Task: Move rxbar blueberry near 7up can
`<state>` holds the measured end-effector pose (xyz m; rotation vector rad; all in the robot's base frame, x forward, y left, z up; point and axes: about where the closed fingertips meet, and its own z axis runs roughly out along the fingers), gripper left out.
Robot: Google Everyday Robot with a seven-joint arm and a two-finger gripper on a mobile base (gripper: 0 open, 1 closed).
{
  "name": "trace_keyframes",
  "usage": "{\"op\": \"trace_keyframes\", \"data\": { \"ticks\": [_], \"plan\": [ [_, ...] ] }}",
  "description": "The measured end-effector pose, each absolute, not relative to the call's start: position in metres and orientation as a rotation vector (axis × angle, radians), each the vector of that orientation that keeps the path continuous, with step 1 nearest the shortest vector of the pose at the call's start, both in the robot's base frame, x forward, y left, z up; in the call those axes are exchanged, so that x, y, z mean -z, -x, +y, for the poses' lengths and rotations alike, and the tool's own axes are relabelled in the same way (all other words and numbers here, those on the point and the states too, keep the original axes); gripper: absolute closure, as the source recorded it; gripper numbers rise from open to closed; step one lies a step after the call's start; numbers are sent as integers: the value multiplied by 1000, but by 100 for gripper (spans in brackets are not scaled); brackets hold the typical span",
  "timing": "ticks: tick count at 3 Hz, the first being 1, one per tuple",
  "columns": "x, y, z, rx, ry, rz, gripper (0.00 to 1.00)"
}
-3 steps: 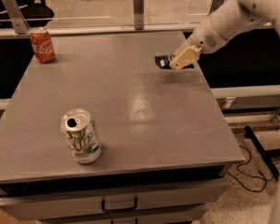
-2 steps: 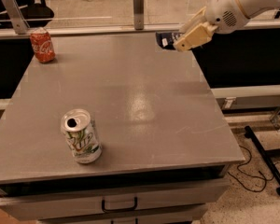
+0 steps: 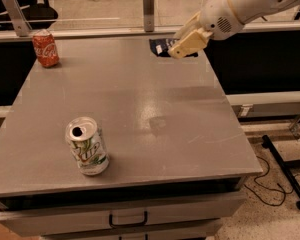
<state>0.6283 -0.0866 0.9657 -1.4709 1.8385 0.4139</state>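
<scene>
Next, my gripper lets go of the rxbar blueberry on the grey table (image 3: 128, 120) beside the 7up can, toward the middle of the table.
The 7up can (image 3: 87, 146) stands upright on the near left of the grey table (image 3: 140, 109), silver-white with green and red markings and an open top. The rxbar blueberry (image 3: 160, 46) is a dark navy wrapper held in the air above the table's far right part. My gripper (image 3: 182, 45), with cream-coloured fingers, is shut on the bar's right end and holds it clear of the surface. The white arm reaches in from the upper right. The bar is far from the 7up can, across the table.
A red Coca-Cola can (image 3: 45, 48) stands at the far left corner. A metal post (image 3: 148, 1) and a rail run along the table's back edge. Drawers (image 3: 127, 216) sit below the front edge. Cables and a stand base (image 3: 285, 174) lie on the floor at right.
The gripper has lifted the rxbar off the table's far right edge and carried it up and to the left. The two cans have not moved.
</scene>
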Motion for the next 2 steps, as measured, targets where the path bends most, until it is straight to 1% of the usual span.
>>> {"op": "trace_keyframes", "data": {
  "ticks": [1,2],
  "plan": [
    [-943,-618,-41,-449,1613,1763,100],
    [-922,-586,-6,-500,1764,1671,100]
  ]
}}
